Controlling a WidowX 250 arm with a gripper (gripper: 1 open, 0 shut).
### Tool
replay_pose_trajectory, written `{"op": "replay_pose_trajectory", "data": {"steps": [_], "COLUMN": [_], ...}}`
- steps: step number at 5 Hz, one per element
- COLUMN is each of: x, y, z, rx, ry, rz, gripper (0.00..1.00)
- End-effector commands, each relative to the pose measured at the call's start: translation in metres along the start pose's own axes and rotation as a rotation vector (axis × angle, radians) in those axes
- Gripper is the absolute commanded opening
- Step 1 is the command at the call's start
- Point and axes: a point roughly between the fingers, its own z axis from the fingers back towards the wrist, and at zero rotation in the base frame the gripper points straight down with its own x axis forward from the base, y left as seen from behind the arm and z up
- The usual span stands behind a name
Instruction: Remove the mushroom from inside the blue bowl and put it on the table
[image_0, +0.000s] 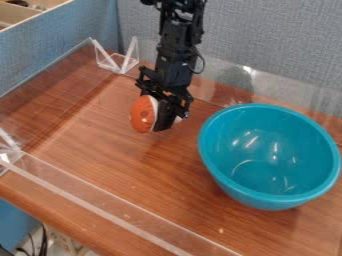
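Note:
Next, my gripper lets go of the mushroom on the bare wooden table (140, 134), next to the blue bowl and a little closer to the front acrylic side.
The mushroom (144, 116), orange-brown cap facing left with a pale stem behind it, sits between the fingers of my gripper (154, 116), which is shut on it just above the table (94, 140). The black arm comes down from the top of the view and points steeply down. The blue bowl (270, 156) stands to the right of the gripper, apart from it, and its inside shows nothing but reflections. Whether the mushroom touches the wood I cannot tell.
Low clear acrylic walls (80, 195) run along the table's front and left edges, with a clear bracket (118, 55) at the back left corner. A grey wall stands behind, and a blue panel rises at the far left.

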Motion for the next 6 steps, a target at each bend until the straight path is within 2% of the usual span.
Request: {"op": "replay_pose_trajectory", "data": {"steps": [1,6], "x": [-0.0018,-0.0063], "y": [0.0066,0.0128], "z": [0.0123,0.0053], "rx": [0.010,-0.009], "ry": [-0.037,-0.023], "rz": [0.013,0.010], "gripper": [0.00,0.00]}}
